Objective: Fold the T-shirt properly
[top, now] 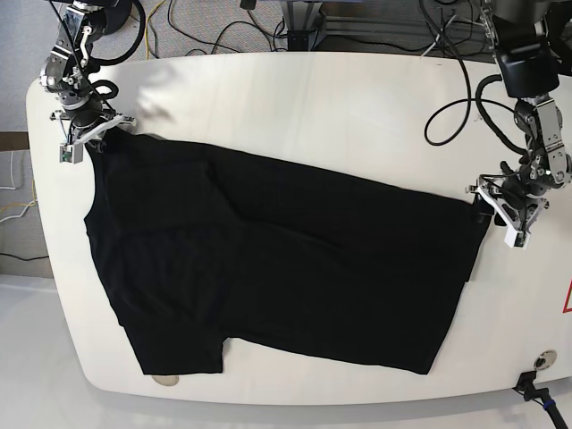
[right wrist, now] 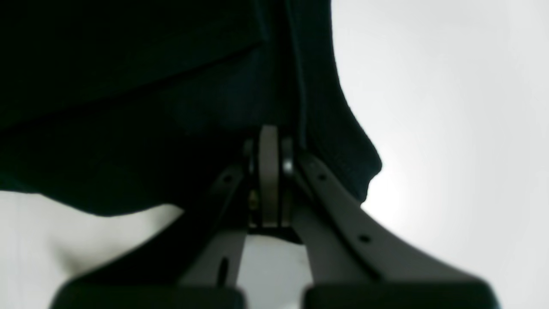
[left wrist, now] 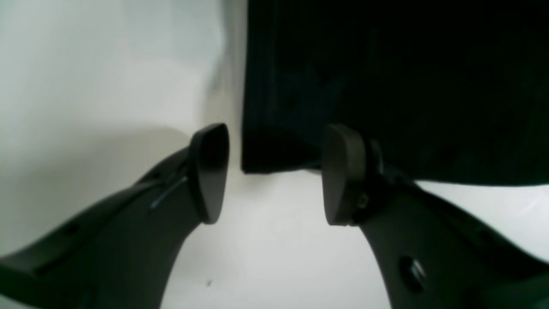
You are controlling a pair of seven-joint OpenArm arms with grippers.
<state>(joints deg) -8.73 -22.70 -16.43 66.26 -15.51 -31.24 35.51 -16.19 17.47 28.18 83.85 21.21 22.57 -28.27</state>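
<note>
The T-shirt's corner sticks out beside the shut fingers of my right gripper, so next I open that gripper and take that corner itself (right wrist: 352,177) before pulling the T-shirt straight.
The black T-shirt (top: 286,268) lies spread on the white table (top: 313,107), plain side up, with no print showing. My right gripper (top: 96,138) is at the shirt's far left corner. In the right wrist view it (right wrist: 270,180) is shut, with black cloth (right wrist: 128,107) behind the closed fingers. My left gripper (top: 490,210) is at the shirt's right edge. In the left wrist view it (left wrist: 274,176) is open, and the corner of the cloth (left wrist: 386,86) lies just beyond the gap between the fingertips, apart from both pads.
Cables (top: 313,22) run behind the table's far edge. A small round disc (top: 539,362) sits near the front right corner, and another round mark (top: 164,380) shows under the shirt's front hem. Bare white table surrounds the shirt.
</note>
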